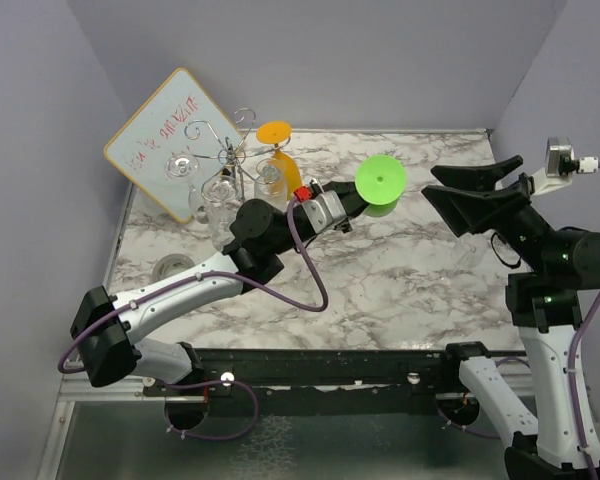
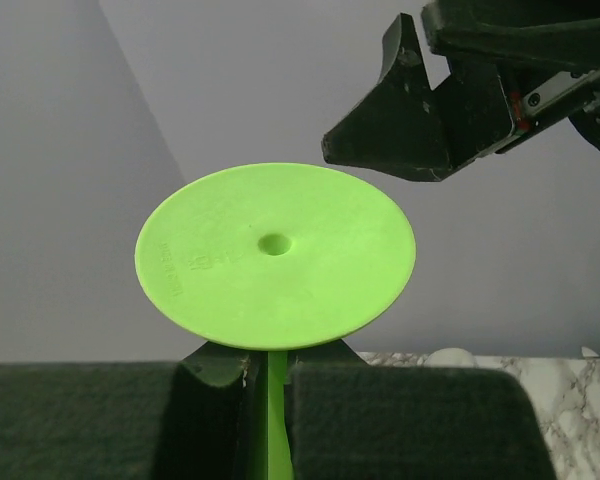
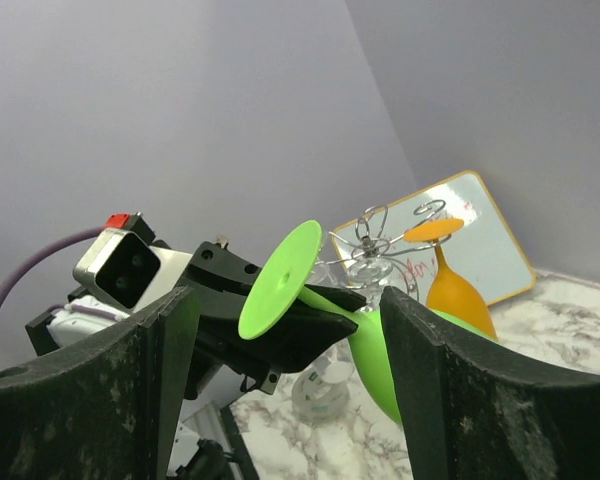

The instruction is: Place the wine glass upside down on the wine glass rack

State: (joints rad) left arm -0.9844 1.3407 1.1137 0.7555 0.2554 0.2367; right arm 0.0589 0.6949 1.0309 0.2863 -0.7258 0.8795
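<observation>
The green wine glass's stem is held by my left gripper where the rack holds, so next my right gripper takes the glass's foot [image 1: 381,180] before my left gripper grips its edge.
My left gripper [image 1: 358,203] is shut on the stem of a green wine glass [image 1: 380,180] and holds it in the air over the middle of the table, its round foot pointing up. In the left wrist view the foot [image 2: 275,255] fills the centre and the stem [image 2: 270,400] runs between my pads. The chrome wire rack [image 1: 230,155] stands at the back left, with an orange wine glass [image 1: 275,150] hanging upside down and clear glasses [image 1: 220,200] on it. My right gripper [image 1: 450,195] is open and empty, just right of the green foot [image 3: 280,280]. The rack also shows in the right wrist view [image 3: 380,235].
A whiteboard [image 1: 170,140] leans against the left wall behind the rack. A grey tape roll [image 1: 173,268] lies on the marble table near the left edge. Purple walls close in the left, back and right sides.
</observation>
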